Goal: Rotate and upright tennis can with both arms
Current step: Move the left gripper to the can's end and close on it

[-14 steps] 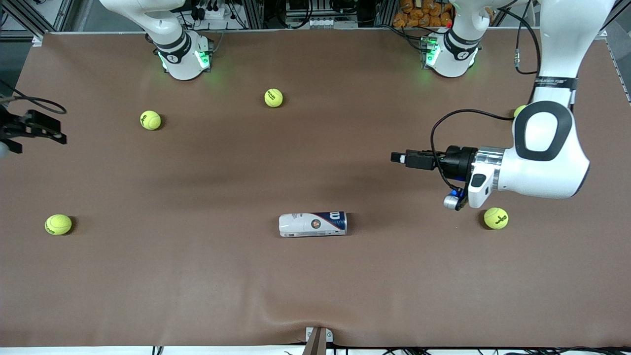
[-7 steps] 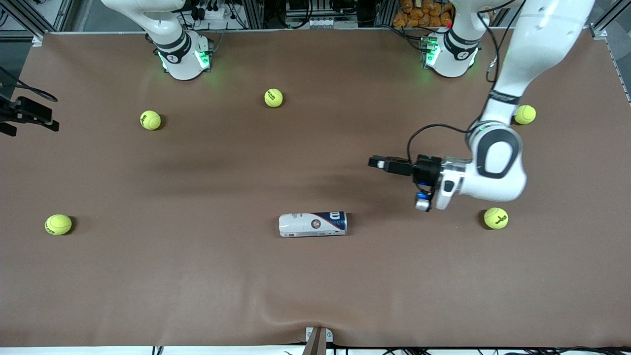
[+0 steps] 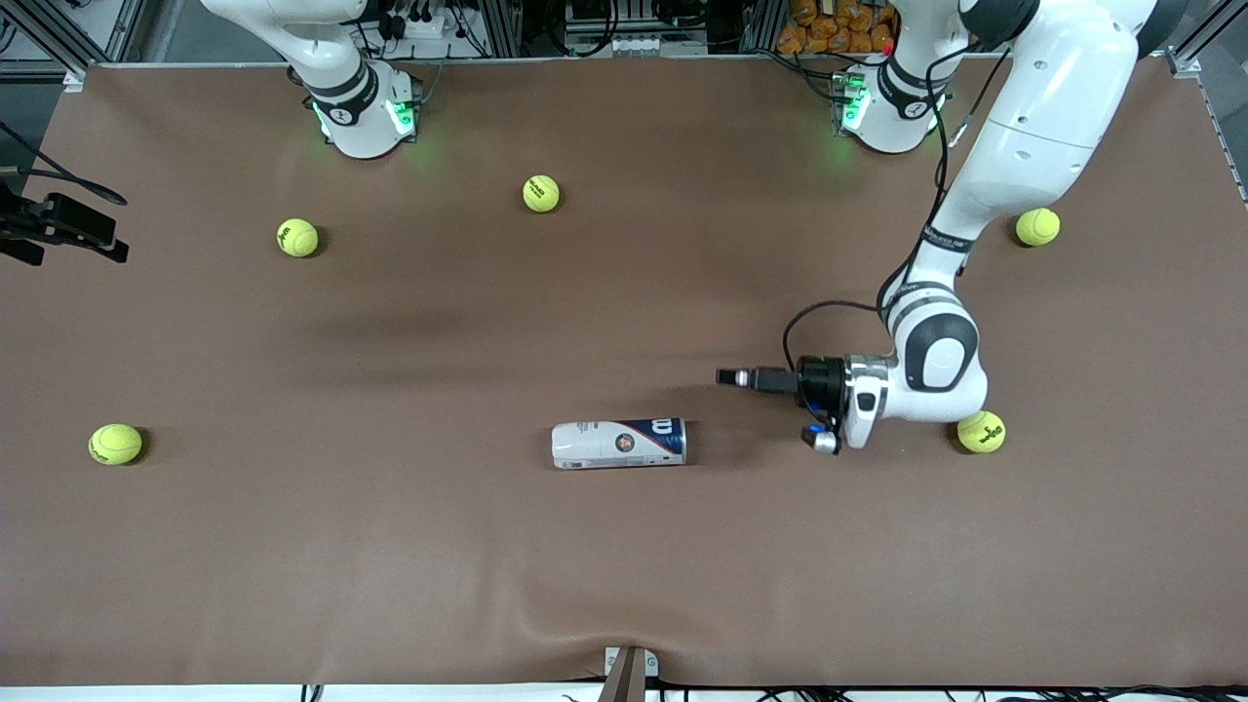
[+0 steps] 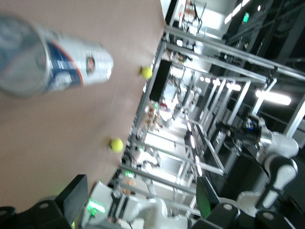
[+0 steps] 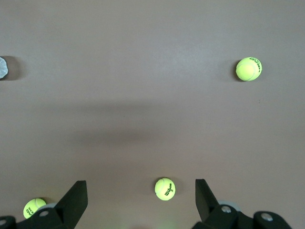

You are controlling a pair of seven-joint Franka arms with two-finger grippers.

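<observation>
The top of the rim (image 3: 683,440) (image 4: 48,61) at the tennis can's navy end will be gripped by my left gripper as it closes.
The tennis can (image 3: 619,444) lies on its side mid-table, with its white end toward the right arm's end and its navy, silver-rimmed end toward the left arm's end. My left gripper (image 3: 729,377) is held level and points at the can from the left arm's end, a short gap from the navy end. It is open and empty. In the left wrist view the can (image 4: 47,62) shows blurred ahead of the open left gripper (image 4: 140,200). My right gripper (image 3: 60,230) waits at the table's edge at the right arm's end. It shows open and empty in the right wrist view (image 5: 139,200).
Several yellow-green tennis balls lie scattered: one (image 3: 981,431) close beside the left arm's wrist, one (image 3: 1036,226) at the left arm's end, others (image 3: 541,193), (image 3: 297,237), (image 3: 115,444). The brown table mat (image 3: 624,585) has a ripple at its near edge.
The left arm has swung in and come down, carrying its gripper toward the can's navy end. The right gripper shifted slightly at the table's edge. The can has not moved.
</observation>
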